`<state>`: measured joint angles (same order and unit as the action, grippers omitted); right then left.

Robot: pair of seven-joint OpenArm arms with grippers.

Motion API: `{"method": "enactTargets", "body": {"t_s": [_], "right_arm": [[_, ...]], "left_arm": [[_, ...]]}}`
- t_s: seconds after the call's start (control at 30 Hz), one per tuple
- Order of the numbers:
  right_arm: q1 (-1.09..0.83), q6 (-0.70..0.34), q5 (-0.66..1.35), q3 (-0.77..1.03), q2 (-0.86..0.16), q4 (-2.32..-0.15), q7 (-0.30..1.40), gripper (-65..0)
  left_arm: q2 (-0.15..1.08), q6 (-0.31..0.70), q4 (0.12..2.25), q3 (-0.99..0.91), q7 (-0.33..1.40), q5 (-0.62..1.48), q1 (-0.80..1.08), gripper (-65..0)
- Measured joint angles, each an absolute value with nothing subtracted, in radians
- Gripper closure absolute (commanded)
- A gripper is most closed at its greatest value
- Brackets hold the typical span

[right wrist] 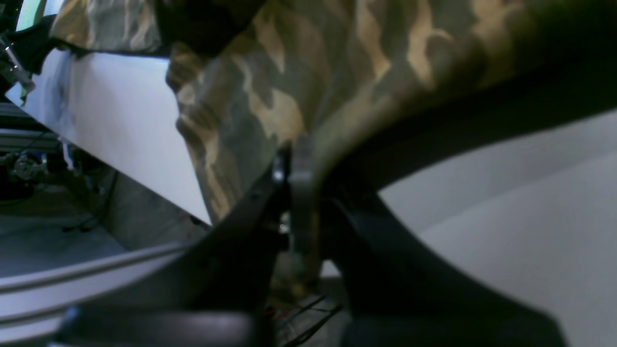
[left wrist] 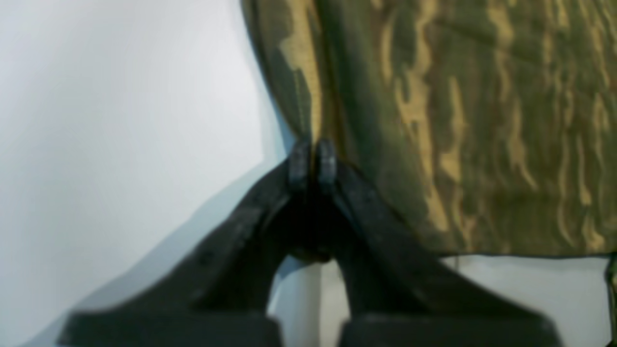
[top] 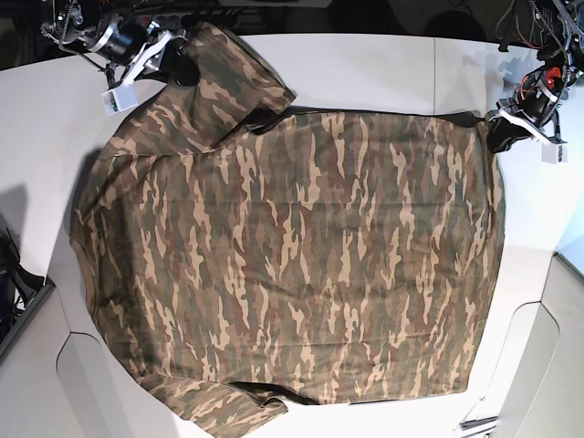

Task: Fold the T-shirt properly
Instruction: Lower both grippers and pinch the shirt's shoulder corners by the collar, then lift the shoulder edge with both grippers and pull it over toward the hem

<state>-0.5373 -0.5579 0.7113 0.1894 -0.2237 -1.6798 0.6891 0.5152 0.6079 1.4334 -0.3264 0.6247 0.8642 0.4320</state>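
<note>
Next, my right gripper puts the lifted near sleeve fold, now at the sleeve's outer end, down on the T-shirt's flat body (top: 146, 277) near the collar end.
The camouflage T-shirt (top: 292, 246) lies spread flat over the white table (top: 383, 64), hem to the right and sleeves to the left. My left gripper (left wrist: 312, 161) is at the hem's far right corner (top: 488, 128), its fingertips pressed together on the cloth edge (left wrist: 308, 111). My right gripper (right wrist: 291, 166) is at the far left sleeve (top: 228, 82), shut on a lifted fold of the fabric (right wrist: 270, 111). In the base view that gripper (top: 173, 62) sits in from the sleeve's outer end, toward the shoulder. The near sleeve (top: 219, 411) lies flat at the front edge.
The table's edge (right wrist: 120, 159) drops off right beside the right gripper, with floor and cables below. Wiring and arm mounts (top: 538, 36) crowd the far right corner. Rounded cut-outs (top: 538, 365) shape the table's front corners.
</note>
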Motion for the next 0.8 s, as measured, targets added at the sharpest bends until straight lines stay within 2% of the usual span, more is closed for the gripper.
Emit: {"method": "enactTargets", "body": {"t_s": [0.3,0.6,0.8], "right_arm": [[-0.582,-0.553,0.744,0.24,-0.223,-1.758,0.722,0.0],[-0.673,-0.556,0.83,0.385,-0.224,-1.951,0.754,0.0],[-0.669,-0.558,0.834,0.441,-0.224,-2.032,0.762,0.0]], "left_arm": [[0.5,0.641,1.557,-0.385,0.811,0.917,0.464,0.0],[0.499,0.636,1.745,-0.502,0.815,0.939,0.574,0.0],[0.498,0.637,1.775,-0.545,0.777,0.936,0.579,0.0]]}}
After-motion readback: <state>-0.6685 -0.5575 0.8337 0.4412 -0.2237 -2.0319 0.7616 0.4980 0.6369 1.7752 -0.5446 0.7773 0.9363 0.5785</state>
